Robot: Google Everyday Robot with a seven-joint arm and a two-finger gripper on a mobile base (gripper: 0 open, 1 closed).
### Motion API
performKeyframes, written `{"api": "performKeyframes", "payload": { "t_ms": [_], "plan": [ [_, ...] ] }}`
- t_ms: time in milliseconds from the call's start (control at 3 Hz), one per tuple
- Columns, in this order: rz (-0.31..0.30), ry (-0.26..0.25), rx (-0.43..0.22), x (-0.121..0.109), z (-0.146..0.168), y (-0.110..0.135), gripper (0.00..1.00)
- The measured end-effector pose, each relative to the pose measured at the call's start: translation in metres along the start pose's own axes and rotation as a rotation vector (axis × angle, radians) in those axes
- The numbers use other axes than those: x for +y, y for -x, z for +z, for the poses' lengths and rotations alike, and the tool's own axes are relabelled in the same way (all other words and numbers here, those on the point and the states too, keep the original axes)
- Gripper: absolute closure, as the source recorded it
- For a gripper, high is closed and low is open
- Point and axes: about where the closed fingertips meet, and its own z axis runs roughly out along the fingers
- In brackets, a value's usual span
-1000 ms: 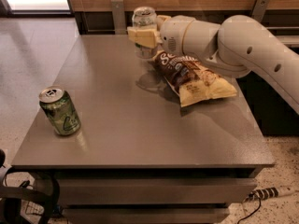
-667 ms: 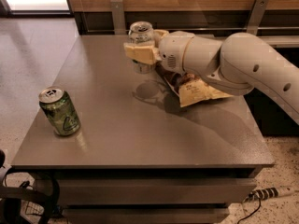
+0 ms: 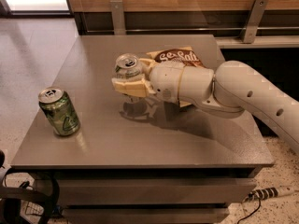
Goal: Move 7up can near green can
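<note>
Next, my gripper lets go of the 7up can on the grey table (image 3: 102, 113) just beside the green can, toward the snack bag.
The 7up can (image 3: 128, 67), pale silvery with a silver top, is held in my gripper (image 3: 131, 84) above the middle of the grey table (image 3: 140, 139); only its upper part shows above the cream fingers (image 3: 127, 86). The gripper is shut on the can and carries it clear of the tabletop. The green can (image 3: 59, 111) stands upright near the table's left front edge, well to the left of the gripper and apart from it.
A brown and cream snack bag (image 3: 177, 57) lies behind my arm (image 3: 243, 97) at the table's middle back. A wooden wall with metal brackets (image 3: 252, 13) runs behind the table. Cables and a power strip (image 3: 271, 192) lie on the floor at the right.
My gripper has carried the 7up can from over the table's back toward the left and front, closer to the green can. The green can has not moved.
</note>
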Motion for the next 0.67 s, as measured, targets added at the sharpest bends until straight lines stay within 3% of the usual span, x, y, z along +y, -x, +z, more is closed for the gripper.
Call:
{"api": "performKeyframes", "payload": {
  "t_ms": [667],
  "plan": [
    [-0.023, 0.239, 0.011, 0.041, 0.046, -0.017, 1.00]
  ]
}}
